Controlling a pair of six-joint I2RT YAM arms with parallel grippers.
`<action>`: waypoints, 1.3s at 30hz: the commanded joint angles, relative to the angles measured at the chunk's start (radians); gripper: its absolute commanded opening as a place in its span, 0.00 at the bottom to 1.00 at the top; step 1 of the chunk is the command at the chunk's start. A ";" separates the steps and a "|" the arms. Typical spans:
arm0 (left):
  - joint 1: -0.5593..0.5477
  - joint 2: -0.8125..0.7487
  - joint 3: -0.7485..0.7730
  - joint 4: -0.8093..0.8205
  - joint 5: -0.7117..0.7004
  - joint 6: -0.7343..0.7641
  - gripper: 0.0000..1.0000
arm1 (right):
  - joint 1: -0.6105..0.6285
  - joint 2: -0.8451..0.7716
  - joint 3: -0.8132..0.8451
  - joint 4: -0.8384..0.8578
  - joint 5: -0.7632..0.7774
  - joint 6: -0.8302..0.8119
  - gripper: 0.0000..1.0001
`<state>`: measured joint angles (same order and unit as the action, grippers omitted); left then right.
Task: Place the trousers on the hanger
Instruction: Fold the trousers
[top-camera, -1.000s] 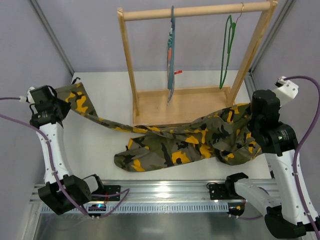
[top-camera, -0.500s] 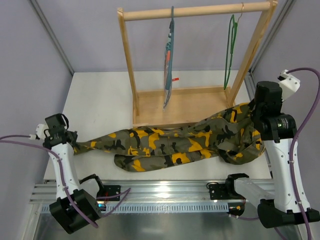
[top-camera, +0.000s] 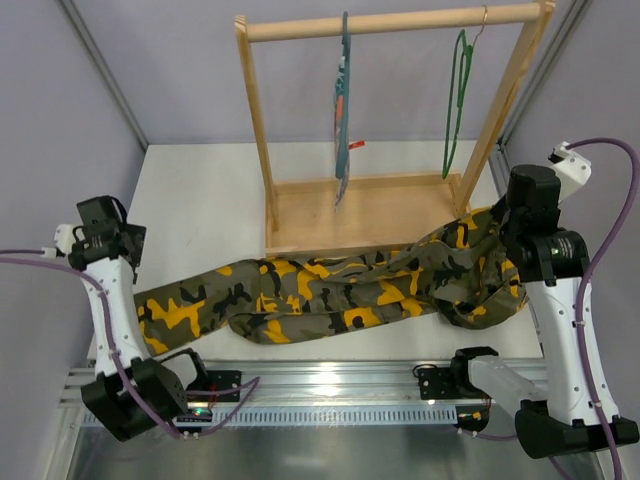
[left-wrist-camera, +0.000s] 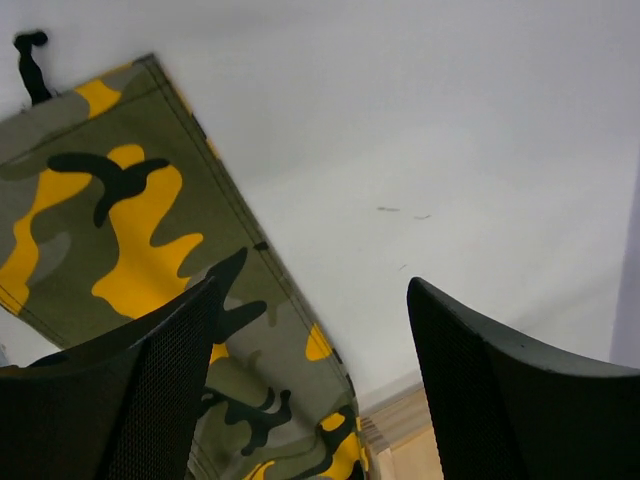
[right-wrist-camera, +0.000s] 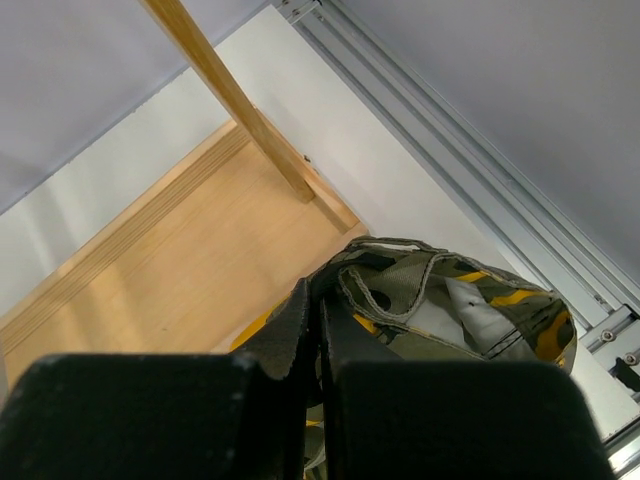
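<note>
The far-side edge (top-camera: 157, 288) (left-wrist-camera: 211, 153) of the camouflage trousers' leg, just in from that leg's bottom hem, should be gripped next by my left gripper.
The camouflage trousers (top-camera: 340, 292) lie stretched across the table, one leg end at the left (left-wrist-camera: 120, 210) and the waist bunched at the right (right-wrist-camera: 440, 300). My left gripper (top-camera: 108, 243) hovers above that leg end. In the left wrist view the left gripper (left-wrist-camera: 312, 290) is open, nothing between its fingers (left-wrist-camera: 150, 380). My right gripper (top-camera: 508, 228) is shut on the waistband, and the right wrist view shows the right gripper (right-wrist-camera: 318, 295) pinching the bunched waist end. The green wire hanger (top-camera: 455, 100) hangs from the rail at the back right, apart from both grippers.
A wooden rack (top-camera: 390, 20) with a flat base (top-camera: 360, 205) stands at the back centre; its post (right-wrist-camera: 230, 100) and base (right-wrist-camera: 150, 270) are close to my right gripper. A striped cloth on another hanger (top-camera: 342, 120) hangs mid-rail. A metal rail (top-camera: 330, 385) runs along the near edge.
My left gripper has opened and let go of the trouser leg, which now lies flat on the table at the left. The left arm has drawn back from it. The right arm stays put.
</note>
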<state>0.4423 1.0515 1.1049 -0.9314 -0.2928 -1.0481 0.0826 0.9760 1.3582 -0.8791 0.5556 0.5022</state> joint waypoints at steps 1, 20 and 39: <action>-0.025 0.160 0.000 -0.045 0.058 -0.061 0.75 | -0.007 -0.008 -0.005 0.080 -0.013 0.007 0.04; 0.044 0.643 0.003 -0.077 -0.149 -0.093 0.69 | -0.006 -0.007 -0.080 0.126 -0.025 0.004 0.04; 0.044 0.647 0.012 0.043 -0.037 -0.109 0.74 | -0.006 0.000 -0.130 0.138 -0.036 0.010 0.04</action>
<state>0.4816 1.7374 1.0847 -0.9455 -0.3805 -1.1454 0.0807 0.9752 1.2297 -0.7921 0.5030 0.5034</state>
